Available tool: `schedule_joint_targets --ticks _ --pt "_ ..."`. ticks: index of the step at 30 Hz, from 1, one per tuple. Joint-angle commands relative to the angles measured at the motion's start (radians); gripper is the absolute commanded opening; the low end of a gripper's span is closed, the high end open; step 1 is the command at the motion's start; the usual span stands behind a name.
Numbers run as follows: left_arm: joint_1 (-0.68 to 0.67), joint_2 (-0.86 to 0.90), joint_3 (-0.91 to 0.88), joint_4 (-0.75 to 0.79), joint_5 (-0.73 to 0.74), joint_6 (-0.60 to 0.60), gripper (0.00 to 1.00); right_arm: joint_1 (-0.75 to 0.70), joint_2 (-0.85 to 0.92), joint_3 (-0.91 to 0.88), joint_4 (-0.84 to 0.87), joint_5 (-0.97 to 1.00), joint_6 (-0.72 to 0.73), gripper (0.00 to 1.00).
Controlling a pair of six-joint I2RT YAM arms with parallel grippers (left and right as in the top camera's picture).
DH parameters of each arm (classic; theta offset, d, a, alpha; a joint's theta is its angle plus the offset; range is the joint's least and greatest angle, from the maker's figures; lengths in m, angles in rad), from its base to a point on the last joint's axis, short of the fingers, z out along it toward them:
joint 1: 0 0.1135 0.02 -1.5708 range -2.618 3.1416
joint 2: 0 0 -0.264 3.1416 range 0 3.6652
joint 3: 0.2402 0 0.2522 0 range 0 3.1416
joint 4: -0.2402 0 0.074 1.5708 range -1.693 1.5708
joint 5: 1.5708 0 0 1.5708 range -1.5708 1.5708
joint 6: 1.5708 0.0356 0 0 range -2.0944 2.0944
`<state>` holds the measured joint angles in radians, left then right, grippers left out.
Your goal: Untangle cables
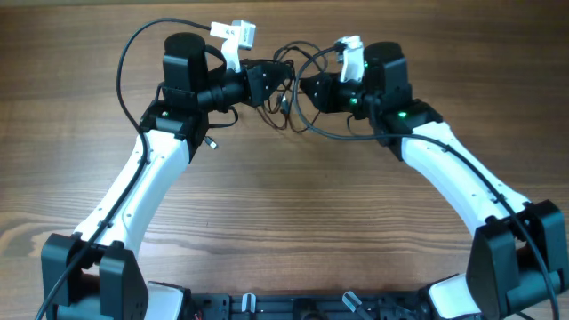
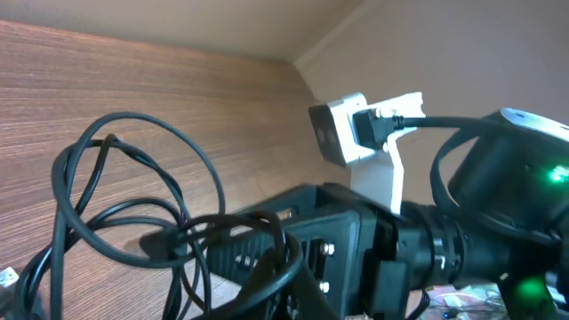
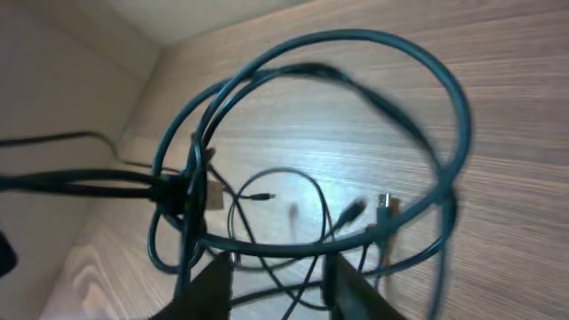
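My right gripper should pinch a strand of cable [image 3: 280, 247] beside the heap and pull it away to spread the tangle, as the cables' loops are bunched at my left gripper.
The cables [image 1: 286, 107] are thin dark cords in tangled loops, hanging between my two grippers at the far middle of the table. My left gripper [image 1: 274, 82] reaches in from the left and seems shut on a strand; in the left wrist view the loops [image 2: 89, 204] hang above the wood and only one blurred finger [image 2: 298, 289] shows. My right gripper [image 1: 307, 89] faces it from the right. In the right wrist view its fingers [image 3: 280, 280] are apart, with strands of the cables [image 3: 356, 133] crossing above and between them. Small plug ends [image 3: 384, 206] dangle.
The right arm's wrist and white camera mount [image 2: 356, 133] fill the left wrist view, close to the left gripper. A thicker arm cable [image 1: 133, 53] arcs at the back left. A small plug [image 1: 212, 140] lies by the left arm. A wall meets the table's far edge.
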<state>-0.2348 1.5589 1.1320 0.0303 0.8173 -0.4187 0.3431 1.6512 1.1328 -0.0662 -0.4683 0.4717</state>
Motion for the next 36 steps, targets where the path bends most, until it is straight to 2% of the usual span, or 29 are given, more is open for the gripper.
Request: schedule_joint_targets --ticks 1,8,12,15,18,24,30,33,36 --pt "-0.002 -0.022 0.015 0.003 0.028 -0.008 0.04 -0.004 0.014 0.004 0.013 0.016 0.002 0.44" --pt "-0.002 -0.022 0.014 0.003 0.032 -0.008 0.04 -0.004 0.014 0.004 0.076 -0.116 0.005 0.45" --pt "-0.003 -0.022 0.014 0.004 0.032 -0.009 0.04 -0.004 0.014 0.004 0.116 -0.199 0.056 0.45" --pt "-0.006 -0.022 0.015 0.005 0.032 -0.009 0.04 0.001 0.014 0.004 0.117 -0.198 0.088 0.44" --pt "-0.005 -0.022 0.015 0.024 0.055 -0.009 0.04 0.007 0.017 0.004 0.111 -0.183 0.134 0.38" --pt "-0.005 -0.022 0.015 0.072 0.074 -0.043 0.04 0.032 0.019 0.004 0.139 -0.172 0.135 0.42" --pt "-0.003 -0.022 0.015 0.116 0.080 -0.074 0.04 0.037 0.027 0.004 0.182 -0.173 0.163 0.41" --pt "0.004 -0.022 0.015 0.146 0.080 -0.106 0.04 0.037 0.027 0.004 0.190 -0.172 0.167 0.31" --pt "0.015 -0.022 0.015 0.168 0.080 -0.116 0.04 0.037 0.027 0.004 0.190 -0.172 0.167 0.08"
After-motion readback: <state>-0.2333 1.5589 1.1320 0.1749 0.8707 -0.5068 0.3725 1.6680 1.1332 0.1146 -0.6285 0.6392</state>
